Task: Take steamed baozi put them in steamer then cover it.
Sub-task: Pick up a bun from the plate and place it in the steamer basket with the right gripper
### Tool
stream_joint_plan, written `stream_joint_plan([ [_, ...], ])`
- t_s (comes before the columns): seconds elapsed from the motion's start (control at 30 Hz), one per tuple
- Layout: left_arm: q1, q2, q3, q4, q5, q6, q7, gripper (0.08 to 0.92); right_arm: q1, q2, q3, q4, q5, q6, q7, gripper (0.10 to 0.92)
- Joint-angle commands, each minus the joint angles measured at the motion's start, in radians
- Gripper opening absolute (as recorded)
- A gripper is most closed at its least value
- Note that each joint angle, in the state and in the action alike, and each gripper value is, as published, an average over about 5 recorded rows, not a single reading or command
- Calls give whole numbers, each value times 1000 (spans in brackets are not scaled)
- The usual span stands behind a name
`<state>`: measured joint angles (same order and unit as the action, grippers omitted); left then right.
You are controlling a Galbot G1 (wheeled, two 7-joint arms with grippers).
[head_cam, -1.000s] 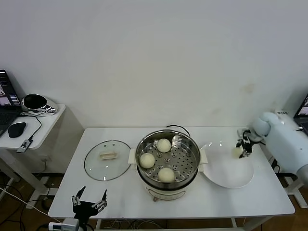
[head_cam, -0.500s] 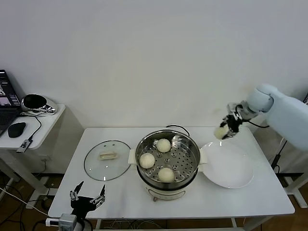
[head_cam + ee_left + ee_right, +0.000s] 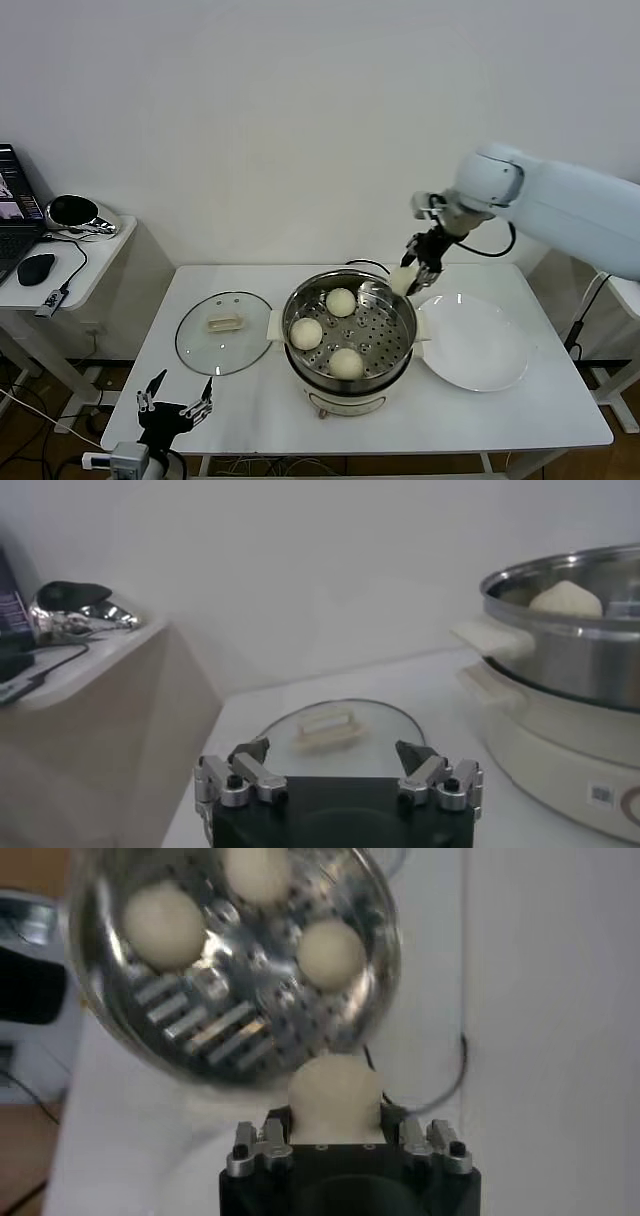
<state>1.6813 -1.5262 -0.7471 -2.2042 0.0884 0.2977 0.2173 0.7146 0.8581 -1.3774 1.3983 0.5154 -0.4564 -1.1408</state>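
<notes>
This baozi will go down from my right gripper onto the steamer tray's empty side (image 3: 379,331) (image 3: 239,1013) nearest the white plate.
The steel steamer (image 3: 385,350) stands mid-table with three baozi on its perforated tray: one at the back (image 3: 341,301), one at the left (image 3: 306,333), one at the front (image 3: 346,363). My right gripper (image 3: 408,276) is shut on the fourth baozi (image 3: 402,281) and holds it in the air over the steamer's back right rim. In the right wrist view this baozi (image 3: 335,1094) sits between the jaws above the steamer (image 3: 120,1038). The glass cover (image 3: 222,332) lies flat on the table left of the steamer. My left gripper (image 3: 174,409) is open and empty, low at the table's front left corner.
An empty white plate (image 3: 472,342) lies right of the steamer. A black cord (image 3: 365,264) runs behind the steamer. A side table (image 3: 85,262) with a mouse and a laptop stands at the far left. A white wall is close behind.
My right gripper has carried the baozi up off the plate and leftward, from the plate's back right part to the steamer's back right rim. The left gripper has risen slightly.
</notes>
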Motion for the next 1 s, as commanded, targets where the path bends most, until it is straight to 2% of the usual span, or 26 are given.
stream_joint_plan([
  [0.03,0,3,-4,-2,-6,0,0,823,-4,79,-122,28,105,-106,21,552],
  [0.47,-19,0,0,29,-7,1,2,823,-145,145,-20,-66,54,-123,47,551],
  [1.0,-28,4,-2,47,-11,1,3,823,-231,138,38,-73,-19,-135,67,551],
])
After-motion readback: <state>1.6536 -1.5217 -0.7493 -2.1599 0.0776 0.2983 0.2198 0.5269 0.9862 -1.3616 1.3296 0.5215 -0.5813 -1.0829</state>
